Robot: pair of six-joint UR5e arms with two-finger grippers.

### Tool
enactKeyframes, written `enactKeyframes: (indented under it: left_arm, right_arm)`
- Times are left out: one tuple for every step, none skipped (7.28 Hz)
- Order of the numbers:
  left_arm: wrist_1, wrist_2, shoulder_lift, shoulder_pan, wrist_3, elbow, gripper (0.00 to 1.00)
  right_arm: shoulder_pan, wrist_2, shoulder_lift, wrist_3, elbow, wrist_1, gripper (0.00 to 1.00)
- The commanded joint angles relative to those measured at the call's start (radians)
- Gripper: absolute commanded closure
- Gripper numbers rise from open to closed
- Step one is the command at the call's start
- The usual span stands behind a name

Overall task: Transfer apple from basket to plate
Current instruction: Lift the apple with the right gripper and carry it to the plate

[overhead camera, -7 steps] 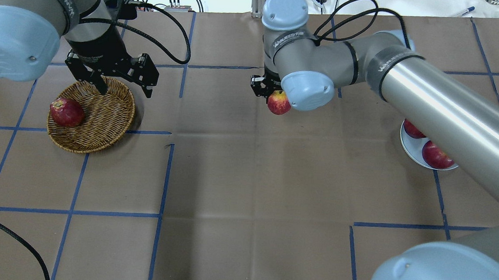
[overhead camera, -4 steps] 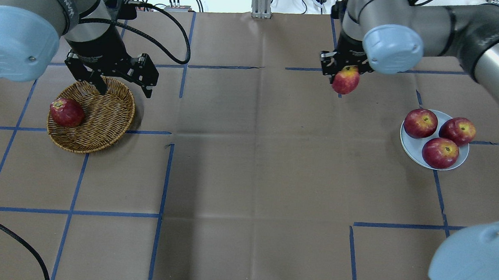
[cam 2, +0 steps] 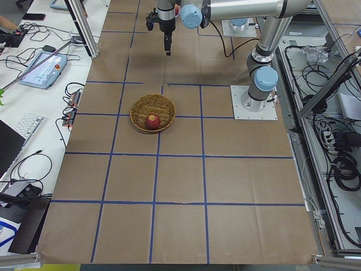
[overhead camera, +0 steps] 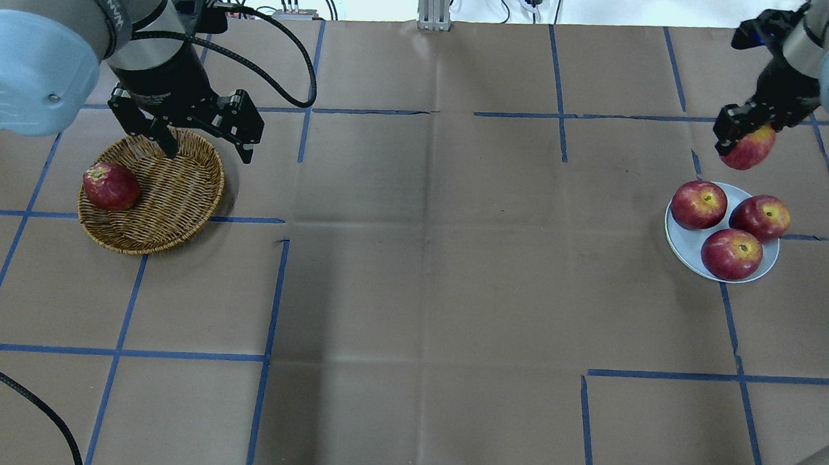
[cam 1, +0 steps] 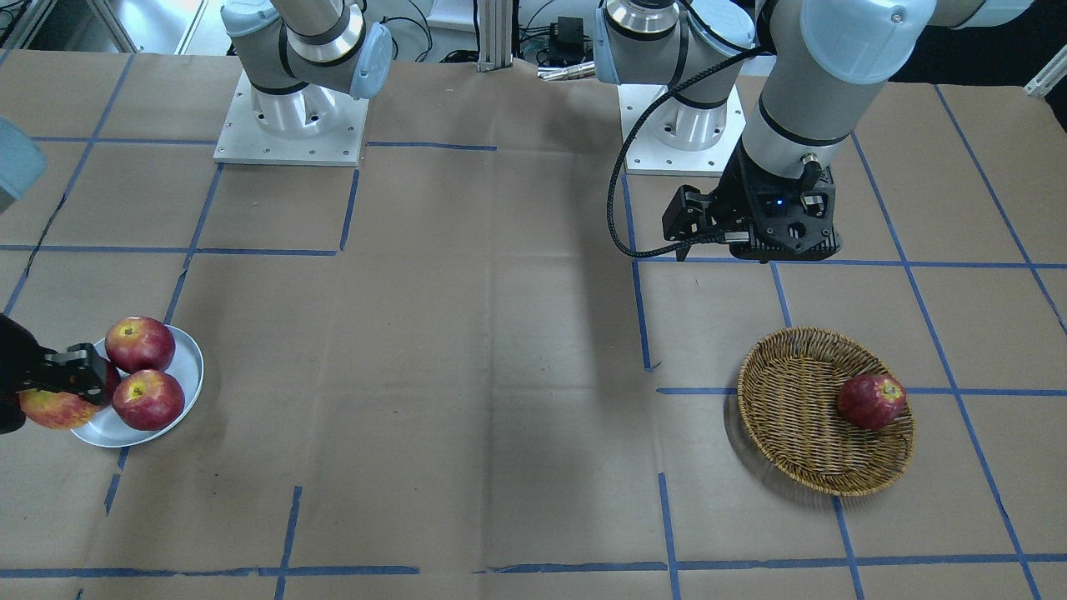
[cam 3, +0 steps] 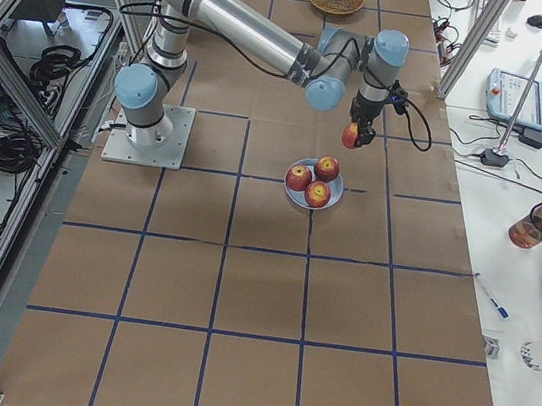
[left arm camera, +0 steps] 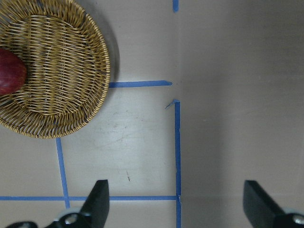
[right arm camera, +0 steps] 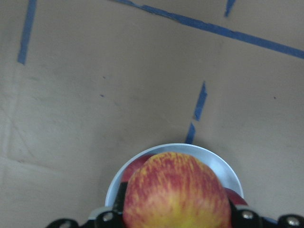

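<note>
My right gripper is to release the streaked apple on top of the dark red apples on the plate (cam 1: 94, 380) (right arm camera: 183, 213), nestled between them.
My right gripper (overhead camera: 742, 135) is shut on the apple (overhead camera: 750, 149), streaked orange-red and yellow. It holds the apple in the air just beyond the far edge of the plate (overhead camera: 678, 244). In the right wrist view the apple (right arm camera: 176, 192) fills the space between the jaws, with the plate (right arm camera: 222, 164) below it. The wicker basket (overhead camera: 176, 194) sits at the left. My left gripper (overhead camera: 207, 146) is open and empty, hovering high over the paper to the right of the basket. In the left wrist view its open fingers (left arm camera: 97, 199) frame bare paper beside the basket (left arm camera: 61, 80).
Three dark red apples (overhead camera: 699, 205) lie on the plate and cover most of it. One dark red pomegranate (overhead camera: 110, 186) lies at the left side of the basket. Brown paper with blue tape lines (overhead camera: 272, 288) covers the table.
My right gripper has carried the apple to the right, from the table's middle to just beyond the plate. The left arm has not moved.
</note>
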Motion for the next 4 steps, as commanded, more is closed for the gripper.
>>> enactKeyframes:
  left_arm:
    - [-0.002, -0.001, 0.000, 0.000, 0.000, 0.000, 0.01]
    - [-0.004, 0.001, 0.001, 0.000, 0.000, 0.000, 0.01]
    - [-0.004, 0.001, 0.001, 0.001, 0.000, 0.000, 0.01]
    - [-0.004, -0.001, 0.001, 0.000, 0.000, 0.000, 0.01]
  right_arm:
    - [-0.097, 0.004, -0.039, -0.104, 0.102, -0.017, 0.53]
    - [-0.092, 0.011, -0.094, -0.086, 0.183, -0.060, 0.53]
    - [-0.092, 0.013, -0.141, -0.066, 0.271, -0.187, 0.53]
    - [-0.085, 0.016, -0.146, -0.052, 0.309, -0.236, 0.53]
